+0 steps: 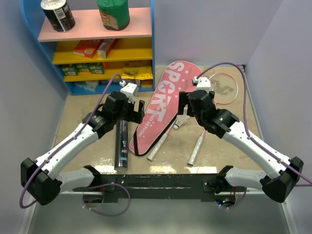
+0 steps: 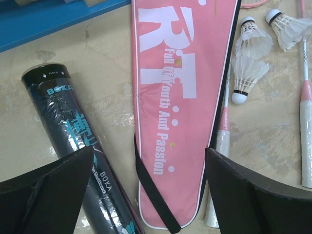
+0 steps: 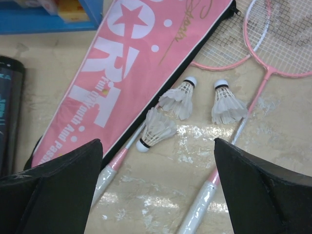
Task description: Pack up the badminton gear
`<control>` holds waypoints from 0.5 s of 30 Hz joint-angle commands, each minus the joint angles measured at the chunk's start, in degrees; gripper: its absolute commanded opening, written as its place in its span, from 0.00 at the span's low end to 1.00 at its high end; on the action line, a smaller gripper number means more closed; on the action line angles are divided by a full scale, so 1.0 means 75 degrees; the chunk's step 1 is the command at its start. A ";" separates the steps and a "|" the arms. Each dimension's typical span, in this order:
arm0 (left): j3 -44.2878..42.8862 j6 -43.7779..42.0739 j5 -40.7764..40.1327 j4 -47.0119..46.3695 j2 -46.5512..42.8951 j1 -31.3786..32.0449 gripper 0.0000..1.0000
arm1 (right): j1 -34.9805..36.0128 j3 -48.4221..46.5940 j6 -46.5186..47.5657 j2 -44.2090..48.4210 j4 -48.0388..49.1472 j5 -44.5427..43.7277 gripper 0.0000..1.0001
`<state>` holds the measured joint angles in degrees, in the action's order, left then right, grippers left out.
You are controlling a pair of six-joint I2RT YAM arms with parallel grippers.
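Next, I move my left gripper to the black tube and close [image 1: 122, 122] [image 2: 69, 111] it just under the tube's cap, at the end closest to the blue shelf unit.
The pink "SPORT" cover [image 1: 158, 109] lies slanted mid-table; it also shows in the left wrist view [image 2: 180, 97] and the right wrist view [image 3: 122, 73]. The black tube with teal lettering [image 1: 121, 146] [image 2: 73, 146] lies left of it. Two pink-framed rackets lie to the right: one handle [image 1: 158, 146] sticks out beside the cover's narrow end, the other racket [image 1: 196, 148] [image 3: 253, 102] lies free. Three white shuttlecocks [image 3: 158, 127] [image 3: 179, 97] [image 3: 226, 105] lie between the shafts. My left gripper [image 1: 132, 109] [image 2: 148, 151] is open above the cover's narrow end. My right gripper [image 1: 187, 105] [image 3: 158, 141] is open above the shuttlecocks.
A blue shelf unit [image 1: 152, 48] with pink and yellow boards stands at the back left, holding snack cans [image 1: 57, 14] [image 1: 113, 13] and boxes [image 1: 95, 48]. Pale walls close in the table on the left and right.
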<state>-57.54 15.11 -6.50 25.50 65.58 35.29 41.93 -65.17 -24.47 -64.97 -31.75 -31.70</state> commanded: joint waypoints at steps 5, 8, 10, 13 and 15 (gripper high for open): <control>0.0055 0.0399 -0.0375 0.0058 -0.0388 -0.0018 1.00 | -0.0001 -0.0149 0.0144 0.0294 -0.0165 -0.0053 0.99; -0.0156 0.0375 -0.0609 0.0407 -0.0459 -0.0018 1.00 | -0.0013 -0.0309 0.0752 0.0483 0.0120 0.0301 0.99; -0.0437 0.0352 -0.0925 0.0677 -0.0506 -0.0018 1.00 | -0.0013 -0.0673 0.0918 0.0146 -0.0102 0.0091 0.99; -0.0648 0.0445 -0.1347 0.1146 -0.0576 -0.0018 1.00 | -0.0013 -0.1259 0.0943 -0.0184 -0.0513 -0.0074 0.99; -0.0684 0.0574 -0.1592 0.1416 -0.0600 -0.0018 1.00 | -0.0013 -0.1296 0.0861 -0.0208 -0.0490 0.0008 0.99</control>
<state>-59.35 17.32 -13.21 31.46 62.74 35.29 41.93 -72.07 -19.42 -65.19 -34.85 -31.00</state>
